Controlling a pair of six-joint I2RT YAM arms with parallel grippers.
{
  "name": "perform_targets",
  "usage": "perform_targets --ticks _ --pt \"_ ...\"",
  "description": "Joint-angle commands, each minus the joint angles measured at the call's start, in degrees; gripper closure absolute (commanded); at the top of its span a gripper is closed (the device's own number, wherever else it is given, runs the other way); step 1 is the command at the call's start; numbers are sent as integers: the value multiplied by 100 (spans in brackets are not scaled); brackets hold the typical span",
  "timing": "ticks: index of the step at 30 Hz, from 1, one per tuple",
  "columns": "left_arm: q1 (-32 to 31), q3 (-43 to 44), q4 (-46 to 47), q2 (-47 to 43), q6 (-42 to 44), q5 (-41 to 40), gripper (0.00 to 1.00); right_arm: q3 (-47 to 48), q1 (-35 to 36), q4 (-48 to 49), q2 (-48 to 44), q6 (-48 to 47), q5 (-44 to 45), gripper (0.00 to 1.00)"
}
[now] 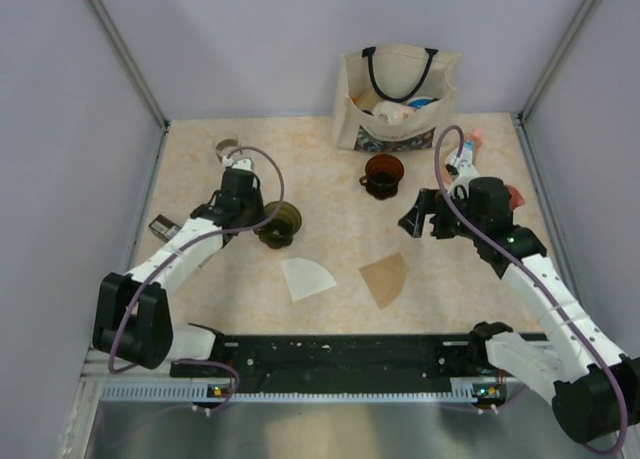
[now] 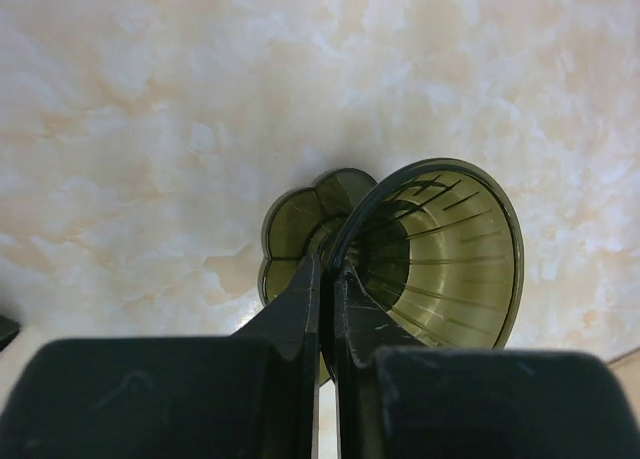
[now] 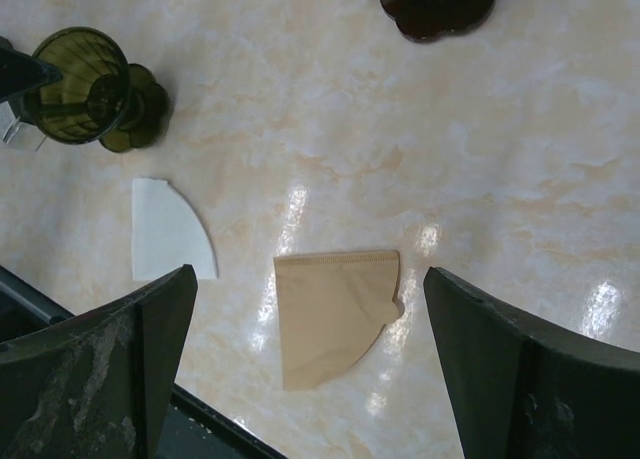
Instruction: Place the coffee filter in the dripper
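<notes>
The robot's left gripper will set the olive green dripper down on top of the small clear cup [image 1: 227, 143] near the back wall.
An olive green dripper [image 1: 279, 224] stands upright left of centre, and my left gripper [image 1: 258, 219] is shut on its rim. In the left wrist view the jaws [image 2: 328, 279] pinch the wall of the ribbed cone [image 2: 445, 254]. A brown coffee filter [image 1: 386, 276] and a white coffee filter [image 1: 305, 277] lie flat on the table near the front. My right gripper [image 1: 415, 219] is open and empty, held above the table. In the right wrist view it [image 3: 308, 275] frames the brown filter [image 3: 335, 314], with the white filter [image 3: 165, 229] and green dripper [image 3: 85, 89] to the left.
A dark brown dripper [image 1: 383, 174] stands at the back centre, and shows at the top of the right wrist view [image 3: 440, 4]. A canvas tote bag [image 1: 397, 99] stands behind it. A small dark object [image 1: 163, 222] and a clear glass cup are at the left.
</notes>
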Motion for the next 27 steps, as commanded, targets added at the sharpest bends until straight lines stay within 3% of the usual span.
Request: perform_targets --ticks 1,9,18,23,27 --pt "29 896 -199 -367 -380 -1066 100 -40 5 161 -253 -97 119 4" --pt "792 2995 -699 360 -995 -1701 100 -119 -3 179 -386 -53 524 4" --pt "1891 5105 -1209 1802 -1760 -1289 100 -137 6 179 -429 -35 761 4" --pt "2042 5774 -1526 2436 -1910 -1104 100 -119 -3 161 -456 -26 779 3" --pt "2156 5819 -1526 2709 -2094 -902 100 -119 -3 161 -438 -35 806 3"
